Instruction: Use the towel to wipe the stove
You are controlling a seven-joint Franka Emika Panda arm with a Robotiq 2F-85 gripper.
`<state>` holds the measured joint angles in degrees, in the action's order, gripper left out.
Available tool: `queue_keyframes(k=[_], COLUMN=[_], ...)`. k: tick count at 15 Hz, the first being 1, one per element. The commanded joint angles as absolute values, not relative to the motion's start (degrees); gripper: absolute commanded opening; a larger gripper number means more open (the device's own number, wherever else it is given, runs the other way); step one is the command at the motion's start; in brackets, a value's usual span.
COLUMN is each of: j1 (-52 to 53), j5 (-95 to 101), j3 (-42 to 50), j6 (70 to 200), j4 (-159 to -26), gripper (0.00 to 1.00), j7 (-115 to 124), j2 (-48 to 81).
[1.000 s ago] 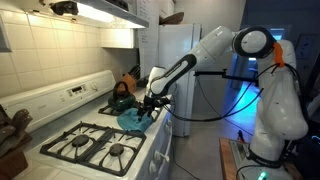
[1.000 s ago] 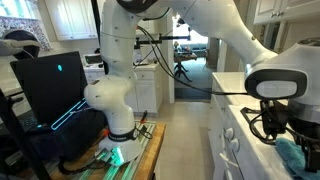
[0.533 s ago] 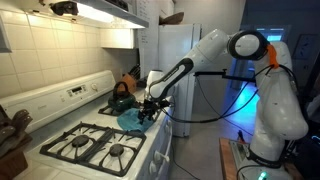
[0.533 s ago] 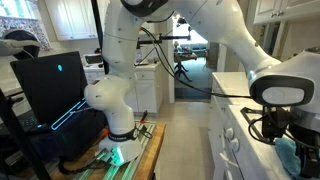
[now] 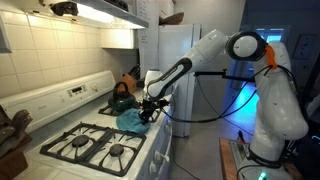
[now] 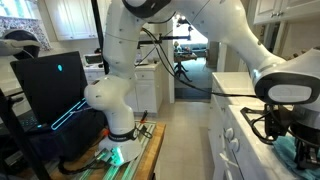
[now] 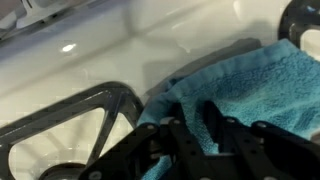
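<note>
The teal towel is pinched by its edge in my gripper near the grate, so I will open and grab a fuller fold nearer the towel's middle (image 7: 258, 92) before wiping.
The teal towel (image 5: 127, 121) lies bunched on the white stove (image 5: 62, 108) at its right-hand end, beside the black grates (image 5: 98, 146). My gripper (image 5: 148, 112) is down on the towel's edge. In the wrist view the towel (image 7: 250, 80) fills the right side, and the gripper (image 7: 200, 130) has its two dark fingers pressed into the cloth with a fold pinched between them. The white stove top (image 7: 120, 50) and a grate (image 7: 60, 125) show to the left. In an exterior view the towel (image 6: 301, 158) peeks out under the gripper (image 6: 280, 130) at the right edge.
A dark teapot (image 5: 121, 97) with a black handle stands on the back burner just behind the towel. The white refrigerator (image 5: 175, 60) rises beyond the stove. Tiled wall and the back panel with knobs (image 5: 60, 95) run along the rear. The robot base (image 6: 115, 110) stands on a wooden table.
The jaws have closed from wide open onto a fold of the towel. The arm has sunk slightly toward the stove; the towel stays in place.
</note>
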<state>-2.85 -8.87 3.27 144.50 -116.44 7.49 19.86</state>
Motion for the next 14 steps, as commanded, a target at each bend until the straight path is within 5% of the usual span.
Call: queue_keyframes(k=[1,10,12,14], j1=[-3.5,-3.1,-2.7,-2.5], j5=[-9.2,-5.1,-3.2,-1.3], j3=[2.1,3.9,4.3,4.4], j6=[141.0,134.7,135.7,137.4], j4=[-115.2,-117.1,-117.1,-116.8], gripper=[0.01,0.01,0.30,0.42], j7=[4.9,3.3,3.8,3.8], j2=[20.9,17.3,16.4,15.8])
